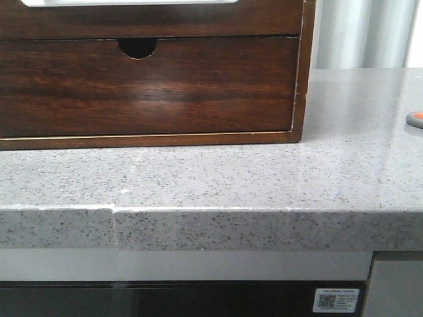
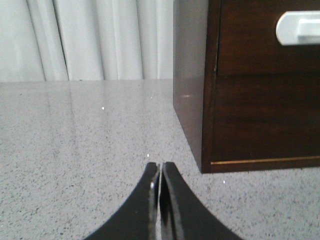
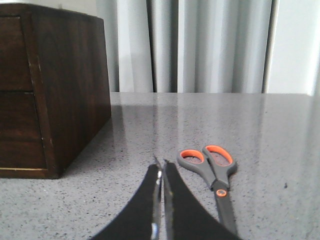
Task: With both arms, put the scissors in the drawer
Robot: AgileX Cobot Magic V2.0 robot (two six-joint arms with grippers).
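Observation:
I should close my left gripper on the white handle [image 1: 74, 2] [image 2: 300, 28] of the dark wooden cabinet's upper drawer, because the drawer has to open for the scissors.
The scissors [image 3: 212, 167] lie flat on the grey speckled counter, grey with orange-lined handle loops, closed, handles pointing away from my right gripper. Only one orange and grey handle tip shows at the right edge of the front view [image 1: 416, 119]. My right gripper [image 3: 161, 167] is shut and empty, just above the counter and close beside the scissors. The drawer [image 1: 152, 20] is the upper one of the dark wooden cabinet, closed, with a white handle on its front [image 2: 298, 27]. My left gripper [image 2: 160, 167] is shut and empty, low over the counter near the cabinet's left front corner.
Below the drawer is a second closed drawer with a small half-round notch [image 1: 137, 46]. The cabinet [image 3: 65, 90] stands near the front of the counter [image 1: 218, 178]. White curtains hang behind. The counter's front edge runs across the front view. Neither arm shows there.

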